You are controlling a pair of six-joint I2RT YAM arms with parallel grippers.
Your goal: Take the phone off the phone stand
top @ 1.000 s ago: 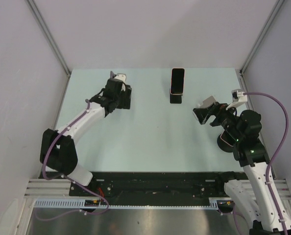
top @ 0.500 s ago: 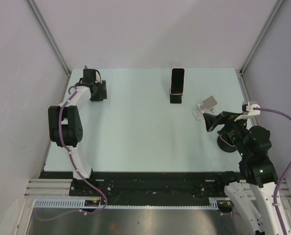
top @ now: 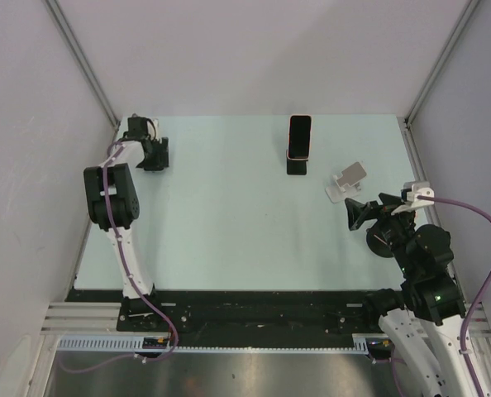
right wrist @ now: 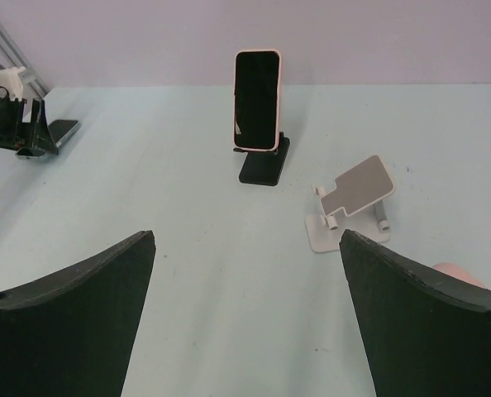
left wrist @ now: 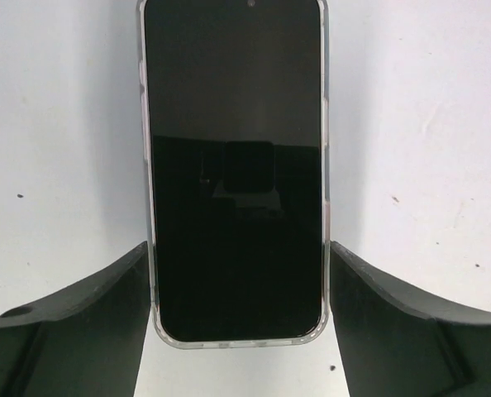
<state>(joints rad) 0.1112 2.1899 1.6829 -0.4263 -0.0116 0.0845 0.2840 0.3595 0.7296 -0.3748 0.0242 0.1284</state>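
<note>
The robot's left gripper will release the clear-cased phone on the table's back corner (top: 145, 160) (left wrist: 188, 152) farthest from the white phone stand.
A pink-cased phone (top: 299, 136) stands upright in a black stand (top: 296, 167) at the back middle of the table; both also show in the right wrist view, phone (right wrist: 256, 99) and stand (right wrist: 264, 169). A second, clear-cased phone (left wrist: 233, 165) is held dark-screened just above the table at the back left. My left gripper (left wrist: 239, 248) has its fingers against that phone's two long edges near its lower end. In the top view the left gripper (top: 152, 154) covers this phone. My right gripper (top: 355, 213) is open and empty, near the right side, well short of the black stand.
An empty white phone stand (top: 349, 180) sits just right of the black stand, also in the right wrist view (right wrist: 353, 203). A round dark object with a pink rim (top: 383, 240) lies under the right arm. Walls close the table at back, left and right.
My left arm has swung from the left middle to the far back-left corner. My right gripper has drawn back toward the near right, uncovering the white stand. The pink-cased phone has not moved.
</note>
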